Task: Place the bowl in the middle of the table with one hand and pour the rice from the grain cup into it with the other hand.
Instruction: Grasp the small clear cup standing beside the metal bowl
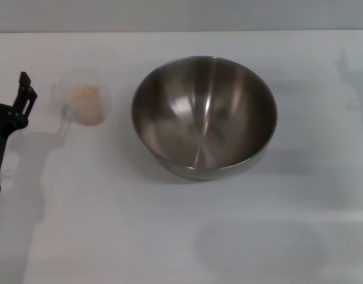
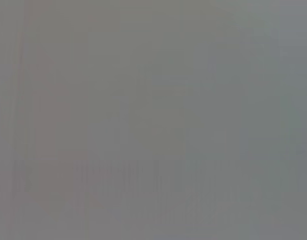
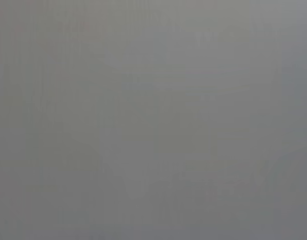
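Note:
I need to next move my left gripper to the grain cup's handle (image 1: 57, 94), on the grain cup's side away from the bowl, and close it there.
The bowl (image 1: 204, 117) is a large shiny steel one standing upright near the middle of the white table (image 1: 110, 225), and no grains show inside it. To its left stands the clear grain cup (image 1: 84, 99), upright, with beige rice (image 1: 87, 102) in it. My left gripper (image 1: 25, 93) is at the far left edge of the head view, a short way left of the cup and not touching it. My right gripper is out of view. Both wrist views show only flat grey.
The table's far edge (image 1: 181, 31) runs across the top of the head view. Soft shadows lie on the white surface at the right and front. Nothing else stands on the table.

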Motion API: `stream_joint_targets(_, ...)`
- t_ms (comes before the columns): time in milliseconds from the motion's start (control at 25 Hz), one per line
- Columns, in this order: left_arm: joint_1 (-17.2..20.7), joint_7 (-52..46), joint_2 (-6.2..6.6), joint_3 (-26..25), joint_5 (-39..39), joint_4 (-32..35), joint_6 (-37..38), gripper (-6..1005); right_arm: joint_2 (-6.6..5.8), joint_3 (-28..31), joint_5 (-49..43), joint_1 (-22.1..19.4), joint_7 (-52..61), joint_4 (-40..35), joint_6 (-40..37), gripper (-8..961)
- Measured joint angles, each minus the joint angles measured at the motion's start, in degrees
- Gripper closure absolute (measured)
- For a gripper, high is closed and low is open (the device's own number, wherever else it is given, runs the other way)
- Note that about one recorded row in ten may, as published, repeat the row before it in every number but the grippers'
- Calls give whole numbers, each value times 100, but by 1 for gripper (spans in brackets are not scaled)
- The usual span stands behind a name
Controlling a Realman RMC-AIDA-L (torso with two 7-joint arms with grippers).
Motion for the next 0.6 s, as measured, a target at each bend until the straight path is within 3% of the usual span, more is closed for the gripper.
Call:
stream_joint_targets(240, 202, 587, -1, 135, -278, -475, -386, 140, -40, -5, -23, 73, -18, -110, -8, 240)
stream_joint_targets(600, -251, 2145, -1, 1406, -2821, -1076, -680, 150, -134, -50, -39, 176, -27, -200, -43, 240)
